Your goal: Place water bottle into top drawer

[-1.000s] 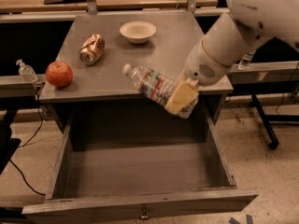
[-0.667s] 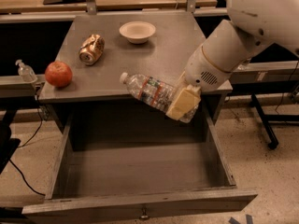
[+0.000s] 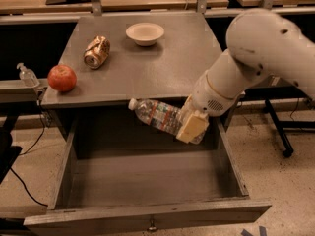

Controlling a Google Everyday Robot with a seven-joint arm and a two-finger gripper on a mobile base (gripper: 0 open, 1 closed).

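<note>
The robot's gripper needs to release the water bottle near the middle of the grey drawer's bottom (image 3: 164, 169), behind the small round knob.
The water bottle (image 3: 158, 116) is clear crinkled plastic with a white cap pointing left and a red-and-blue label band. It lies nearly level in the air, just below the tabletop's front edge and over the back of the open top drawer (image 3: 147, 219). My gripper (image 3: 193, 127) is shut on the bottle's base end, at the right. One cream fingertip (image 3: 192, 127) shows in front of the bottle. The grey drawer is pulled fully out, with a small round knob on its front panel. Nothing lies in it.
On the grey tabletop (image 3: 162, 68) are a crushed soda can (image 3: 96, 52), a white bowl (image 3: 144, 33) and a red apple (image 3: 62, 77) at the left front corner. A small clear pump-top dispenser (image 3: 26, 74) stands on a ledge at the left.
My gripper has carried the water bottle down and forward, from just above the tabletop's front edge to below it, over the drawer. The bottle has tilted closer to level.
</note>
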